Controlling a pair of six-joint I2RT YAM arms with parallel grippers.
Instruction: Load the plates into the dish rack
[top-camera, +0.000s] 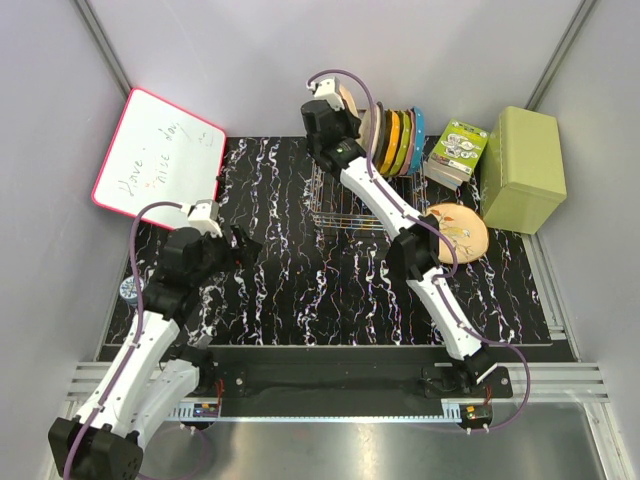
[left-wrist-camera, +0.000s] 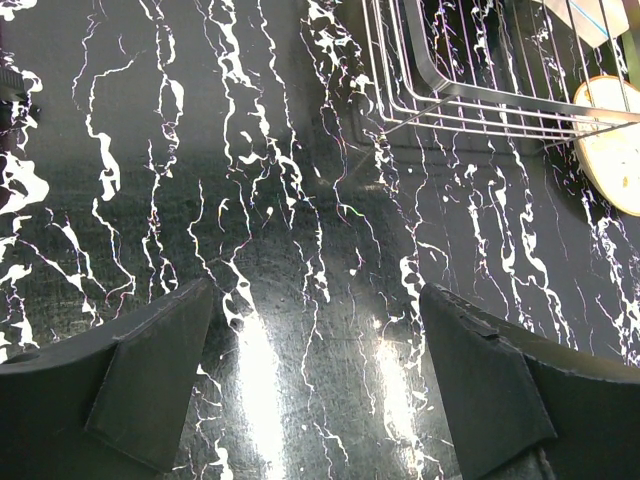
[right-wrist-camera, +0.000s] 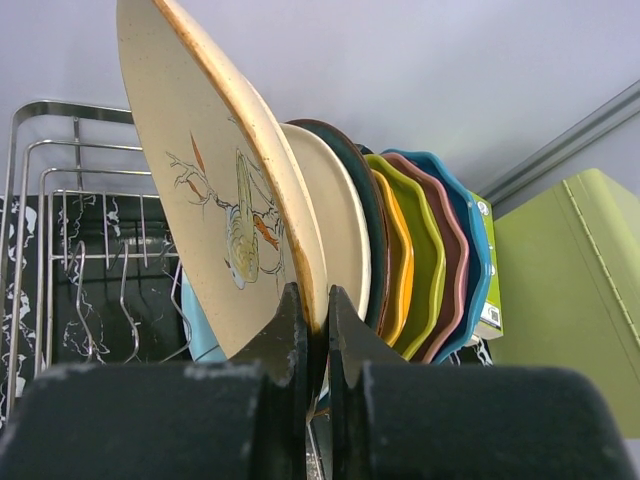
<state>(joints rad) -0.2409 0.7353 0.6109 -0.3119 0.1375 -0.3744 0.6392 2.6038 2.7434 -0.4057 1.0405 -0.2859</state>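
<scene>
Next, I release the peach-tan plate from my right gripper on edge in the rack slot (top-camera: 356, 138) beside the cream plate.
My right gripper (right-wrist-camera: 316, 305) is shut on the lower rim of a peach-tan plate (right-wrist-camera: 205, 170) with a leaf sprig, held on edge and tilted over the dish rack (right-wrist-camera: 55, 190). Right behind it stand a cream plate (right-wrist-camera: 338, 215) and a dark teal plate (right-wrist-camera: 368, 225). From above, the right gripper (top-camera: 338, 108) and its plate (top-camera: 351, 98) are at the rack's (top-camera: 345, 205) back end. A second peach-tan plate (top-camera: 458, 232) lies flat on the table right of the rack. The left gripper (top-camera: 243, 246) hovers open and empty over the table's left part, fingers (left-wrist-camera: 150, 380) wide apart.
Smaller orange (right-wrist-camera: 396, 250), green (right-wrist-camera: 425, 260), pink (right-wrist-camera: 452, 270) and blue (right-wrist-camera: 476, 260) plates stand in the rack's back right. An olive-green box (top-camera: 522, 168) and a small carton (top-camera: 458, 150) sit at the back right. A whiteboard (top-camera: 158, 165) leans at the back left.
</scene>
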